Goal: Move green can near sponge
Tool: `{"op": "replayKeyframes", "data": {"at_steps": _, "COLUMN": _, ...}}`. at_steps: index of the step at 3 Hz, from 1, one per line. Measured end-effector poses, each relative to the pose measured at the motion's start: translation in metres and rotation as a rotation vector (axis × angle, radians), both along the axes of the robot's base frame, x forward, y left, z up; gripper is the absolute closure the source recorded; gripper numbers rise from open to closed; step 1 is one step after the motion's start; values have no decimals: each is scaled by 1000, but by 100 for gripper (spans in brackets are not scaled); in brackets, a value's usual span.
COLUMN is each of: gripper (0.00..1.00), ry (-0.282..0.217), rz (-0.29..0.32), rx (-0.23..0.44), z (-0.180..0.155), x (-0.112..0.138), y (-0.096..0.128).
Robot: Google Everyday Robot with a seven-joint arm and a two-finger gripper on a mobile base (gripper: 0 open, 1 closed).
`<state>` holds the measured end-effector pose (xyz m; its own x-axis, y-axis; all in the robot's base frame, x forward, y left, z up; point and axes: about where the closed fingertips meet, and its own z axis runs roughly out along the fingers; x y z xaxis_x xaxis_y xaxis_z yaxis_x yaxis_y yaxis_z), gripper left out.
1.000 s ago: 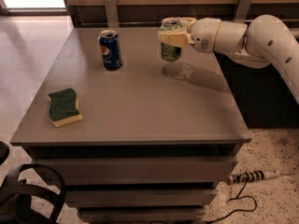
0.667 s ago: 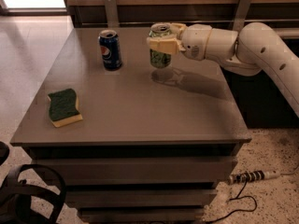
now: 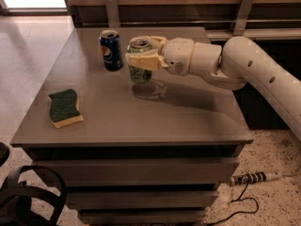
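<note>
The robot's gripper should put the green can down beside the sponge, in front of the blue Pepsi can (image 3: 112, 116).
The green can (image 3: 139, 73) has a mottled green label and a silver top. My gripper (image 3: 142, 52) is shut on it, one finger (image 3: 141, 61) across its front, and holds it a little above the grey table (image 3: 141, 117), near the table's middle. The sponge (image 3: 64, 107), dark green on a yellow base, lies flat near the table's front left corner, well to the left of and nearer than the can. My white arm (image 3: 244, 69) reaches in from the right.
A blue Pepsi can (image 3: 111, 50) stands upright at the back of the table, just left of the held can. A wooden wall with metal brackets runs behind the table. A power strip (image 3: 254, 178) and cable lie on the floor at the right.
My gripper has carried the green can leftward across the table, from the back right toward the middle. It is now close beside the Pepsi can. The sponge and Pepsi can have not moved.
</note>
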<state>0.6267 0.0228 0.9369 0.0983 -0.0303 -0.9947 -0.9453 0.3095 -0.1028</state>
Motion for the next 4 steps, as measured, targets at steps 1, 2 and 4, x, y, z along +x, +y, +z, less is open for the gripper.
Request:
{"op": "replayKeyframes", "data": {"at_steps": 1, "gripper": 100, "ry": -6, "rz": 58, "rx": -31, "z": -1, "x": -36, "y": 26}}
{"op": "replayKeyframes", "data": {"at_steps": 2, "gripper": 100, "ry": -12, "rz": 84, "rx": -59, "z": -9, "x": -60, "y": 43}}
{"op": "replayKeyframes", "data": {"at_steps": 4, "gripper": 100, "ry": 4, "rz": 118, "rx": -18, "z": -29, "x": -84, "y": 68}}
